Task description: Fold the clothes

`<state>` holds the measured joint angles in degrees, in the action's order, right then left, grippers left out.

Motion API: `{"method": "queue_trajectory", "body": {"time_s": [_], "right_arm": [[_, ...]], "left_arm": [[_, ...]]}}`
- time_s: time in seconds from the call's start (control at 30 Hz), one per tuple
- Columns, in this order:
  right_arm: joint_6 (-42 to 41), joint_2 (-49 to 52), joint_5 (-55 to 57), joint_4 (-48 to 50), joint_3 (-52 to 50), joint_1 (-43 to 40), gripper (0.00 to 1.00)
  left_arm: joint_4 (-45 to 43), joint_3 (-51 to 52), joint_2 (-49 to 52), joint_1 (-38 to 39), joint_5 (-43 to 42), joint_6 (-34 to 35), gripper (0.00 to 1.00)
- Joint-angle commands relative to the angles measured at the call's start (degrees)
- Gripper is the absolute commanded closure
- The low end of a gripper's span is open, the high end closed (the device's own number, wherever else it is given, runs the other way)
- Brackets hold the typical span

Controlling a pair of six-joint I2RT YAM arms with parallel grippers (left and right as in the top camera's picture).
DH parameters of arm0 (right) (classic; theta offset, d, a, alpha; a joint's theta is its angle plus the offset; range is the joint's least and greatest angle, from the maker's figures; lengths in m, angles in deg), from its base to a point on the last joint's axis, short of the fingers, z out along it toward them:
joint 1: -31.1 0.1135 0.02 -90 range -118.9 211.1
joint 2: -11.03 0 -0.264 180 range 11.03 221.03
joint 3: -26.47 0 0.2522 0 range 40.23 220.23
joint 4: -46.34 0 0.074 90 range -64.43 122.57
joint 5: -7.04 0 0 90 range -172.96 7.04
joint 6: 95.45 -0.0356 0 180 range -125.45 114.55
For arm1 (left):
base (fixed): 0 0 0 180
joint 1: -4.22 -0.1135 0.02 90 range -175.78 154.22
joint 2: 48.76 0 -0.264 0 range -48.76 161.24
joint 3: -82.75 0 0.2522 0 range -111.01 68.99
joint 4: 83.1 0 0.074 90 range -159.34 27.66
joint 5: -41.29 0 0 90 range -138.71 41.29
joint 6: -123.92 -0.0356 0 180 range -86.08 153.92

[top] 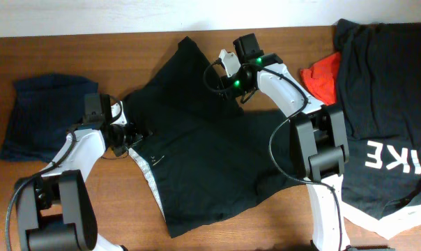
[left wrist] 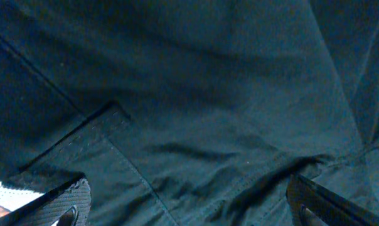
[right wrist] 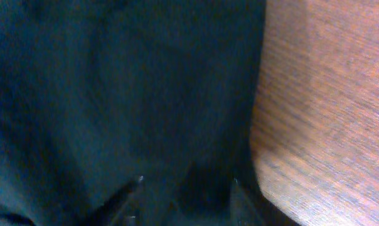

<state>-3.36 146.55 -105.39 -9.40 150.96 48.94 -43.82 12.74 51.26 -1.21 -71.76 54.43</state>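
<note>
The shorts' far leg lies crooked to the waistband, so my right gripper will retake the leg's edge (top: 210, 71) and pull it out straight before folding.
Wide black shorts (top: 196, 153) lie spread across the middle of the table, with the whitish waistband lining (top: 149, 183) showing at the left edge. My left gripper (top: 125, 134) is down on the waistband end. In the left wrist view its fingers (left wrist: 189, 210) are wide apart over seamed black cloth (left wrist: 196, 107), so it is open. My right gripper (top: 229, 78) is at the shorts' back edge, near the middle. In the right wrist view its fingers (right wrist: 184, 202) stand apart astride the dark cloth (right wrist: 114, 94), beside bare wood (right wrist: 327, 113).
A dark navy garment (top: 44, 115) lies folded at the left. A red piece (top: 323, 75) and a dark grey garment with white lettering (top: 392, 125) lie at the right. The wooden table (top: 78, 52) ends at a white wall at the back.
</note>
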Motion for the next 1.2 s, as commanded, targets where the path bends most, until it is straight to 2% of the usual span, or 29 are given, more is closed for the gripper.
{"method": "queue_trajectory", "body": {"time_s": [0.0,0.03,0.07,0.1,0.13,0.3,0.4,0.43,0.47,0.5,0.53,0.6,0.73,0.77,0.8,0.87,0.9,0.93,1.0,1.03,1.07,1.1,1.17], "right_arm": [[0.5,1.0,-0.9,-0.8,-0.7,0.5,0.69],[0.5,1.0,-0.9,-1.2,-0.7,0.5,0.8],[0.5,1.0,-0.9,-1.5,-0.7,0.5,0.85],[0.5,1.0,-0.4,-1.4,-0.7,0.4,0.69],[0.5,0.9,0.9,-0.8,-0.7,0.4,0.42],[0.5,1.4,5.3,2.0,-0.6,0.8,0.36],[0.5,3.5,5.3,1.9,-0.6,1.4,0.37],[0.5,3.7,5.3,1.8,-0.6,1.6,0.4],[0.5,3.8,5.3,1.8,-0.6,1.6,0.56],[0.5,3.7,5.3,1.6,-0.5,1.6,0.89],[0.5,3.4,5.3,0.9,-0.3,1.5,0.96],[0.5,2.1,5.3,-1.5,0.8,0.9,0.96],[1.2,-4.7,2.4,-14.4,11.4,2.9,0.96],[1.2,-5.7,2.1,-17.5,13.8,4.5,0.95],[1.2,-6.9,2.1,-21.1,16.4,7.1,0.83],[2.8,-7.4,2.1,-23.2,17.5,10.2,0.8],[6.3,-7.4,2.1,-24.8,17.7,12.9,0.69],[10.8,-7.4,3.2,-25.8,17.2,14.8,0.63],[10.8,-7.4,10.4,-26.5,16.9,16.3,0.61],[9.2,-7.4,13.7,-26.4,17.0,16.3,0.61],[2.9,-7.5,23.5,-25.3,17.0,15.2,0.6],[-1.0,-7.6,27.9,-24.6,17.0,13.7,0.6],[-5.5,-7.6,29.7,-23.7,17.2,9.6,0.59]], "left_arm": [[-0.3,0.0,0.6,0.4,0.4,-0.9,0.01],[-0.2,0.0,0.6,0.4,0.4,-0.9,0.01],[-0.2,0.0,0.6,0.4,0.4,-0.9,0.01],[-0.2,0.0,0.6,0.4,0.4,-0.9,0.01],[-0.1,0.0,0.6,0.4,0.4,-0.9,0.01],[0.0,0.0,0.6,0.4,0.4,-0.9,0.01],[0.0,0.0,0.6,0.4,0.4,-0.9,0.01],[0.0,0.0,0.6,0.4,0.4,-0.9,0.01],[0.0,0.0,0.6,0.4,0.4,-0.9,0.01],[0.0,0.0,0.6,0.4,0.4,-0.9,0.01],[0.0,0.0,0.6,0.4,0.4,-0.9,0.01],[0.0,0.0,0.6,0.4,0.4,-0.9,0.01],[0.0,0.0,0.6,0.4,0.4,-0.9,0.01],[0.0,0.0,0.6,0.4,0.4,-0.9,0.01],[0.0,0.0,0.6,0.4,0.4,-0.9,0.01],[0.0,0.0,0.6,0.4,0.4,-0.9,0.01],[0.0,0.0,0.6,0.4,0.4,-0.9,0.01],[0.0,0.0,0.6,0.4,0.4,-0.9,0.01],[0.0,0.0,0.6,0.4,0.4,-0.9,0.01],[0.0,0.0,0.6,0.4,0.4,-0.9,0.01],[0.0,0.0,0.6,0.4,0.4,-0.9,0.01],[0.0,0.0,0.6,0.4,0.4,-0.9,0.01],[0.0,0.0,0.6,0.4,0.4,-0.9,0.01]]}}
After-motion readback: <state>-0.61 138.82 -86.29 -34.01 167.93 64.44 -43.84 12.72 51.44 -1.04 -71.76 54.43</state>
